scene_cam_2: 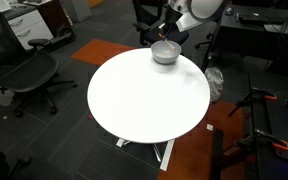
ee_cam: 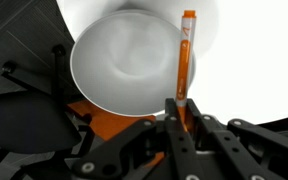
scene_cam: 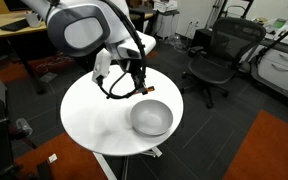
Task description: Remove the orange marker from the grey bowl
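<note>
Next, I let go of the orange marker with my gripper on the bare white table [scene_cam: 116, 92], a little way from the grey bowl toward the desk. The marker is now over the bowl's rim.
In the wrist view my gripper [ee_cam: 181, 108] is shut on the lower end of the orange marker [ee_cam: 185, 60]. The marker sticks out in front of the jaws, over the right rim of the grey bowl [ee_cam: 114, 60]. The bowl's inside looks empty. In both exterior views the bowl [scene_cam: 151, 118] [scene_cam_2: 165, 52] stands near the edge of the round white table [scene_cam: 94, 110] [scene_cam_2: 144, 100]. My gripper [scene_cam: 139, 82] [scene_cam_2: 170, 36] hangs a little above and beside the bowl. The marker shows as a small thing in the jaws in those views.
Black office chairs stand around the table [scene_cam: 219, 55] [scene_cam_2: 29, 75]. There is a desk at the back [scene_cam: 14, 25], orange carpet patches [scene_cam: 274, 145] on a dark floor, and tripod legs to one side [scene_cam_2: 264, 110].
</note>
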### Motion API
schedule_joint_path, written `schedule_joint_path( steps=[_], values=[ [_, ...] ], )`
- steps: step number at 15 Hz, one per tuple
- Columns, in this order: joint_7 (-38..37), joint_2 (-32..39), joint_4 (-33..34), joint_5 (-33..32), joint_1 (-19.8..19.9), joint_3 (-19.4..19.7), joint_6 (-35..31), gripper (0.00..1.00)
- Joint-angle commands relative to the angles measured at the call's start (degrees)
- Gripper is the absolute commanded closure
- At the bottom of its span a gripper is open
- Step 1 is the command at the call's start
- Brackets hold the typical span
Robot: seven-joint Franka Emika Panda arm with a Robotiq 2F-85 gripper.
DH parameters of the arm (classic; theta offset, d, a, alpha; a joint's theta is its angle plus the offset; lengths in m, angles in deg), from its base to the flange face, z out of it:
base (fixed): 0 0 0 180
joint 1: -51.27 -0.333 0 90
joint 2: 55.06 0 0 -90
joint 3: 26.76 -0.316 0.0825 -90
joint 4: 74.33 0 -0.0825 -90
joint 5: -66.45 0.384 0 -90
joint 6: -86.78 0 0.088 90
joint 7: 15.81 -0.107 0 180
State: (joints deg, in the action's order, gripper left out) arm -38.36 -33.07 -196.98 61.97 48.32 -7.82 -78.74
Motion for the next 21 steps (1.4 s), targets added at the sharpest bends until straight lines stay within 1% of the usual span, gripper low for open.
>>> schedule_joint_path(
  steps=[1,3,8,12,15,18,21],
  values=[
    [-4.6,-4.2,-4.9,-6.7,-6.9,4.3,-2.5,0.97],
    [-5.2,-4.2,-4.7,-8.6,-9.3,4.4,-1.5,0.97],
    [-2.5,-2.0,-2.2,-8.0,-9.8,-1.6,0.7,0.97],
    [0.8,0.1,-0.6,-6.7,-8.9,-6.9,3.3,0.97],
    [3.3,2.8,1.6,-6.8,-8.9,-9.7,5.8,0.97],
    [5.3,5.5,4.0,-7.7,-9.4,-11.1,8.1,0.97],
    [7.4,8.2,6.2,-7.9,-9.4,-12.0,8.4,0.97]
  ],
)
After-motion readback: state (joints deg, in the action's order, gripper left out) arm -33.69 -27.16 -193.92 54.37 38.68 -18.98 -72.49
